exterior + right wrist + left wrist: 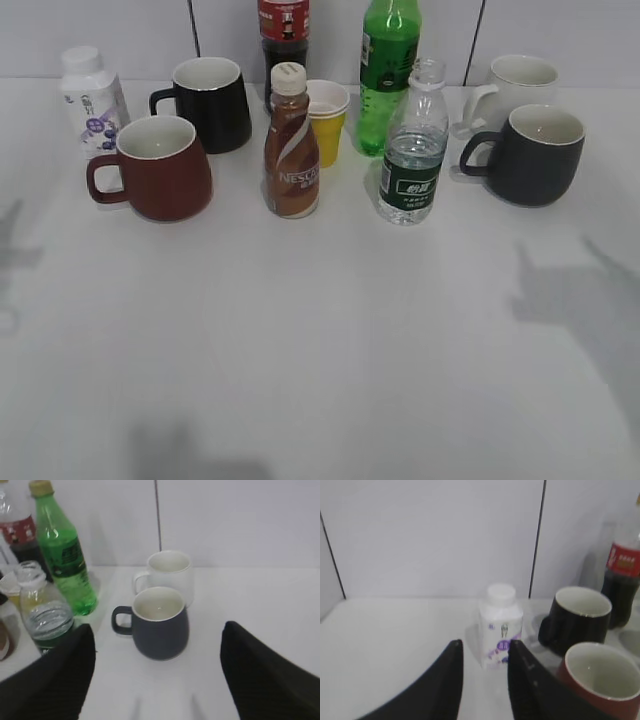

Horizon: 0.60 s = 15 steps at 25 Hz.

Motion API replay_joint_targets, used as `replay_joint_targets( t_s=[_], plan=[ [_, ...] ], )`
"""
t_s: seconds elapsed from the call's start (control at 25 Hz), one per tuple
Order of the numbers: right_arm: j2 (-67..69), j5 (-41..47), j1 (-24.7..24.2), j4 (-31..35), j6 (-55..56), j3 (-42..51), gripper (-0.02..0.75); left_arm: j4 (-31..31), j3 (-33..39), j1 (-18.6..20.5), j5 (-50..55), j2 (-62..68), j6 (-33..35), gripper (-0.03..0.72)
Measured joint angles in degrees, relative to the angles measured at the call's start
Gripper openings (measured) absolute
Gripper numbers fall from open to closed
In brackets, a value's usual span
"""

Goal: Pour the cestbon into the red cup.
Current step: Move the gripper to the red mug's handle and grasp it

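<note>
My left gripper is to close on the handle [93,180] of the red cup, on the side nearest the white bottle.
The cestbon [413,150], a clear uncapped bottle with a dark green label, stands upright right of centre; it also shows at the left of the right wrist view [44,612]. The red cup [158,167], white inside with its handle to the left, stands at the left; part of it shows in the left wrist view [601,677]. My left gripper [484,644] is open and empty, short of the white bottle, with the red cup to its right. My right gripper [157,630] is wide open and empty, facing a dark grey mug. Neither gripper shows in the exterior view.
A brown Nescafe bottle [291,145] and a yellow cup [327,120] stand between cup and cestbon. Behind are a black mug [211,102], a cola bottle [284,35] and a green soda bottle [388,75]. A white bottle [90,95] stands far left; a dark grey mug [532,154] and a white mug [514,85] stand right.
</note>
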Motion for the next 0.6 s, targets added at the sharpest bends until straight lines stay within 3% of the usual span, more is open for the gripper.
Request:
replay_joint_targets(
  t_s=[0.28,0.6],
  plan=[
    [14.6,-12.7,7.3,-4.1,-0.1,0.0,0.586,4.2,0.3,-0.4,-5.8,12.5,-0.9,0.251],
    [28.7,-25.0,8.6,-5.6,-0.1,0.0,0.586,5.8,0.3,-6.3,-10.2,21.3,-1.0,0.319]
  ],
)
